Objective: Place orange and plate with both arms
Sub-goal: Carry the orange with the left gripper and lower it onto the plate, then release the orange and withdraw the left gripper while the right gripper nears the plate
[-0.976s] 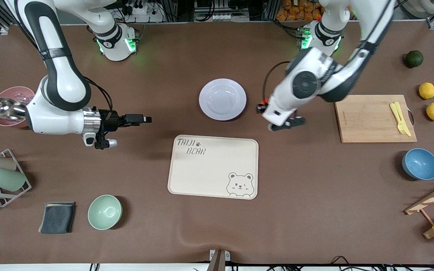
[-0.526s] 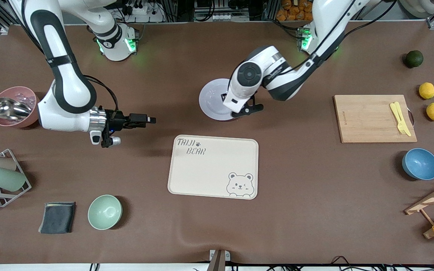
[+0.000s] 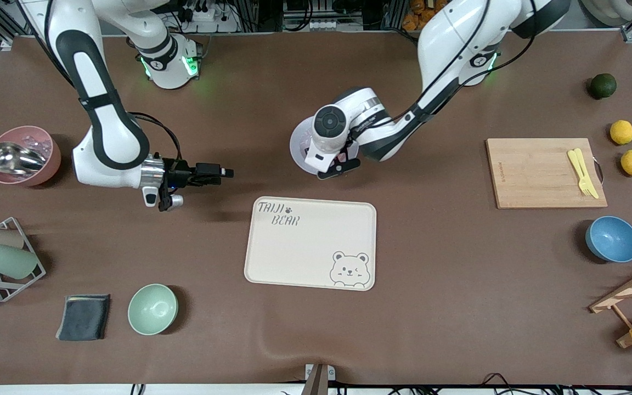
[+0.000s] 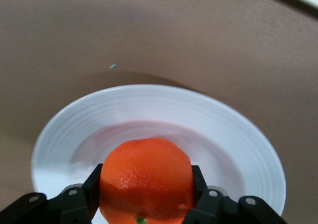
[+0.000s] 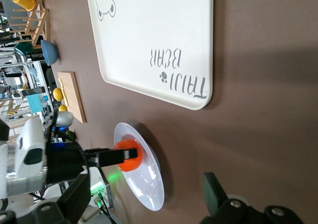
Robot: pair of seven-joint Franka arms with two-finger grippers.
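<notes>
The plate must be moved. My right gripper should next go to the plate's rim [image 3: 295, 158] [image 5: 157, 160] on the side facing it and close there.
The orange [image 4: 145, 179] is small, round and bright, and my left gripper [image 3: 339, 164] is shut on it, one dark finger [image 4: 83, 194] on each side. It hangs just above the plate [image 3: 298, 144], a pale glossy dish with a wide rim that lies on the brown table just farther from the front camera than the tray. In the right wrist view the orange [image 5: 128, 155] hangs over the plate [image 5: 149, 184]. My right gripper [image 3: 227, 173] is open and holds nothing, level over bare table toward the right arm's end from the plate.
A cream bear tray [image 3: 310, 274] lies mid-table. Toward the left arm's end are a cutting board [image 3: 535, 173] with a yellow fork, two lemons, a dark green fruit [image 3: 602, 85] and a blue bowl [image 3: 612, 239]. A pink bowl [image 3: 47, 159], cup rack, cloth and mint bowl [image 3: 152, 309] are at the right arm's end.
My left arm has swung from beside the cutting board to over the plate, carrying the orange. My right gripper has crept a little toward the plate, still open.
</notes>
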